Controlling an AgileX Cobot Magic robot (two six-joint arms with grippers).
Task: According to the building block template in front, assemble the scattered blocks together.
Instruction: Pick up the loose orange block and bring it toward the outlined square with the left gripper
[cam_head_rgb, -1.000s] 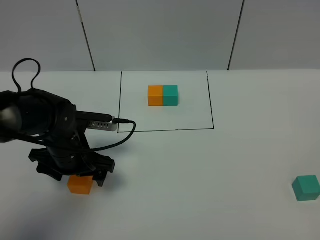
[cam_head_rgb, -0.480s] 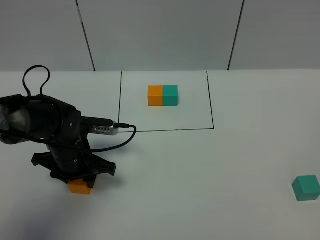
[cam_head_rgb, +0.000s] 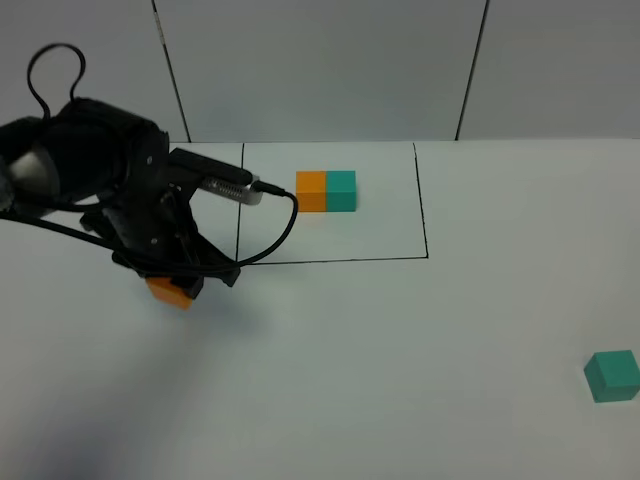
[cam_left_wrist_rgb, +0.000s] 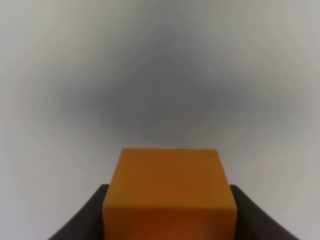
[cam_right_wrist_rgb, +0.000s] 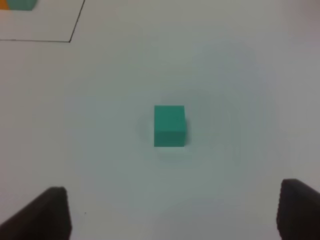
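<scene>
My left gripper should put down the orange cube in front of the template, just outside the black-lined rectangle (cam_head_rgb: 320, 305).
My left gripper (cam_head_rgb: 170, 287) is shut on the orange cube (cam_head_rgb: 166, 292), which hangs a little above the white table, left of the template. In the left wrist view the orange cube (cam_left_wrist_rgb: 169, 187) sits between two dark fingertips (cam_left_wrist_rgb: 82, 222). The teal cube (cam_head_rgb: 612, 375) lies alone on the table at the right edge. My right gripper (cam_right_wrist_rgb: 172, 212) stands open above the table, and the teal cube (cam_right_wrist_rgb: 169, 125) lies ahead of it, apart from both fingers. The template (cam_head_rgb: 326, 191), an orange-teal pair, stands inside a black-lined rectangle (cam_head_rgb: 330, 260) at the back middle.
The left arm's black body and a looping cable (cam_head_rgb: 275, 235) hang over the rectangle's left line. A corner of the black line (cam_right_wrist_rgb: 75, 31) shows in the right wrist view. Grey wall panels (cam_head_rgb: 320, 60) close off the table's back.
The left gripper closed on the orange cube at the front left, then rose with it and moved toward the back. The teal cube and the template have not moved.
</scene>
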